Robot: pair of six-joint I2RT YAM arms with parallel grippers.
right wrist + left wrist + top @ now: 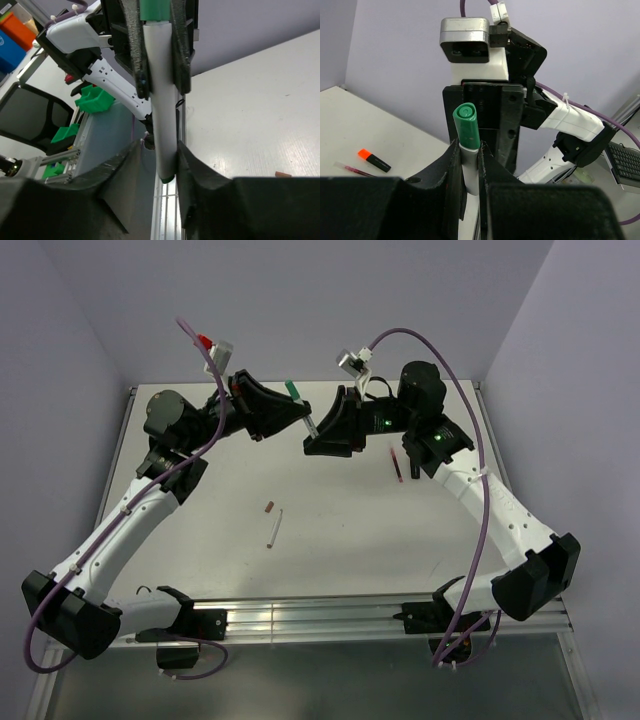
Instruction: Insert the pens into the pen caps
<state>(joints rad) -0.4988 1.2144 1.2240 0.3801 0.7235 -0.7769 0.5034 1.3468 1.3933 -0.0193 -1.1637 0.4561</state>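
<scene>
My right gripper should hold the white pen's lower end (166, 162) before my left gripper moves to the green cap, because my left gripper is pinching the white pen below the green cap.
A white pen (308, 422) wearing a green cap (292, 390) hangs above the table's back middle. My left gripper (298, 415) is shut on it just below the cap (466, 125), the barrel (470, 170) pinched between both fingers. My right gripper (312, 445) stands round the pen's lower end (162, 100). There its right finger (192, 165) touches the barrel, and a gap shows on the left side. A second white pen (276, 528) and a brownish-red cap (268, 507) lie mid-table. A dark red pen (397, 465) lies by the right arm, next to the black marker with the orange tip (374, 159).
The two arms meet nose to nose over the back of the table (340, 540). Purple walls close the back and sides. A metal rail (310, 618) runs along the near edge between the arm bases.
</scene>
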